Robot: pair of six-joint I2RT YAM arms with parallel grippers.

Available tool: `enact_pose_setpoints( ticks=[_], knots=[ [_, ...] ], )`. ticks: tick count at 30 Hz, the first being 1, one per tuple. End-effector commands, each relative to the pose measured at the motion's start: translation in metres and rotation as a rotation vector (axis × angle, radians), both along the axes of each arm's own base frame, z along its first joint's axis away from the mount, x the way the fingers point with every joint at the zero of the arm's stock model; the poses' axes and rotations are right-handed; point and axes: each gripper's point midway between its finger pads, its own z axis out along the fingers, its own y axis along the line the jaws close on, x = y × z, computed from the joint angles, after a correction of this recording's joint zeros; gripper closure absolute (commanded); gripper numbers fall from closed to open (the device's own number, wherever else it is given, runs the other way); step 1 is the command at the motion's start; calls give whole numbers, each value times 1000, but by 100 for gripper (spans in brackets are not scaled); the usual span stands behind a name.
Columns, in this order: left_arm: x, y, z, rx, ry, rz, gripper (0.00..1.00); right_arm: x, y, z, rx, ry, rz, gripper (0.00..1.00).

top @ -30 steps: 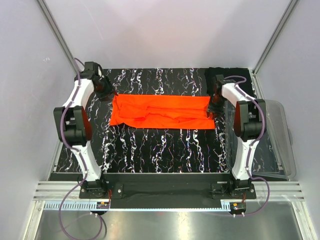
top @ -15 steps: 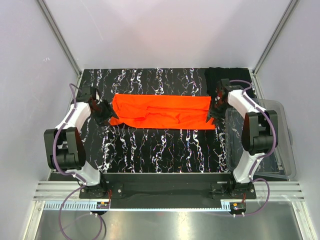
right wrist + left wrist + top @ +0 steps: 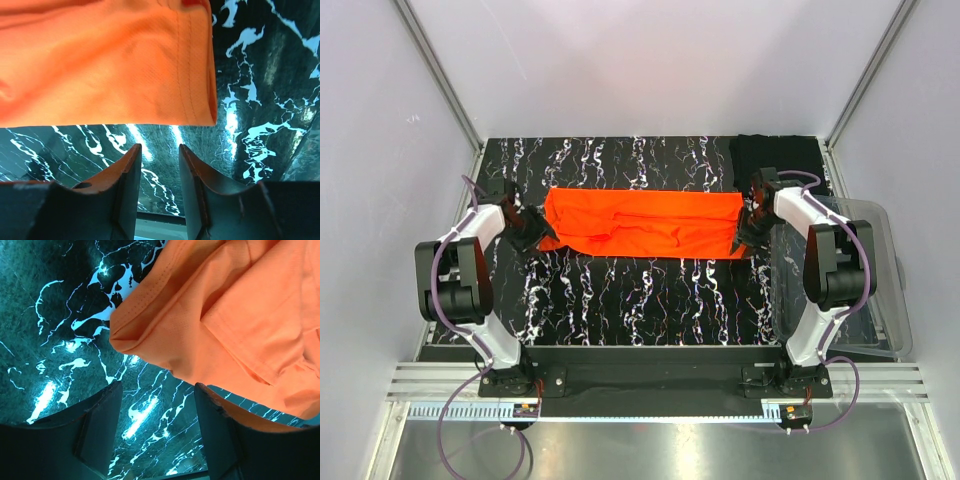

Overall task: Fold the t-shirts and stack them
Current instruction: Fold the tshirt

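The orange-red t-shirt's sleeve is lying crooked on the strip. My left gripper needs to take the sleeve's hem (image 3: 234, 356) and straighten it before the next fold.
The orange-red t-shirt (image 3: 645, 224) lies as a long folded strip across the black marbled table (image 3: 640, 300). The black t-shirt (image 3: 775, 155) lies at the far right corner. My left gripper (image 3: 534, 237) is open and empty, low at the strip's near left corner. In the left wrist view that corner (image 3: 150, 335) lies just ahead of the open gripper (image 3: 157, 407). My right gripper (image 3: 743, 240) is open and empty at the strip's near right corner. In the right wrist view the shirt's hemmed edge (image 3: 190, 75) lies just ahead of the open gripper (image 3: 159, 165).
A clear plastic bin (image 3: 845, 280) stands along the table's right edge, beside the right arm. Grey walls close in the left, back and right sides. The black arm mount rail (image 3: 650, 375) runs along the near edge.
The left gripper has moved from the strip's far left corner to its near left corner. The left arm swung toward the near side and lowered; the right shifted slightly nearer. The shirt has hardly moved.
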Motion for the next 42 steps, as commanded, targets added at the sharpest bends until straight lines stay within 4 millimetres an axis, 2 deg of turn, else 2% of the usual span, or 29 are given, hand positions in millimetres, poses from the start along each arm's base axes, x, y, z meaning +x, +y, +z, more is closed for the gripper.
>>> enact_pose_setpoints(
  ticks=[1, 5, 8, 12, 13, 15, 16, 18, 23, 26, 30, 31, 32, 33, 35, 36, 40, 42],
  knots=[
    [15, 6, 5, 24, -50, 13, 36, 25, 3, 24, 18, -101, -3, 58],
    [14, 10, -3, 43, -30, 8, 42, 37, 7, 25, 32, -102, -9, 59],
    [16, 16, -11, 76, -12, -6, 52, 43, 8, 21, 37, -93, -22, 59],
    [21, 22, -16, 110, -7, -34, 71, 47, 4, 7, 2, -69, -31, 60],
    [22, 23, -17, 116, -8, -38, 79, 45, 1, -1, -13, -45, -33, 61],
    [25, 25, -18, 126, -11, -54, 88, 41, -2, -10, -30, -22, -47, 67],
    [25, 26, -19, 134, -10, -60, 100, 37, -5, -14, -51, -10, -50, 69],
    [26, 30, -18, 159, -17, -69, 100, 30, -10, -21, -76, 11, -55, 75],
    [20, 55, -14, 303, -11, -49, 100, 16, -32, -36, -195, 47, -63, 84],
    [15, 56, -18, 309, 4, -48, 100, 11, -31, -42, -191, 69, -60, 86],
    [7, 54, -14, 298, -4, -9, 100, 8, -26, -33, -157, 57, -51, 86],
    [8, 48, -3, 272, -41, -18, 96, 9, -24, -30, -146, 50, -44, 84],
    [5, 44, 0, 255, -48, -17, 84, 11, -23, -27, -140, 40, -39, 84],
    [3, 40, 7, 231, -67, -14, 60, 12, -20, -23, -123, 33, -39, 83],
    [-1, 35, 23, 213, -116, 15, 42, 20, -16, -15, -101, 7, -36, 81],
    [-3, 32, 26, 193, -127, 20, 29, 21, -13, -12, -86, 8, -36, 81],
    [0, 18, 31, 109, -158, 38, 24, 29, -8, 0, -59, -21, -40, 81],
    [4, 9, 22, 52, -142, 28, 24, 30, -7, 2, -54, -23, -39, 81]
  ],
)
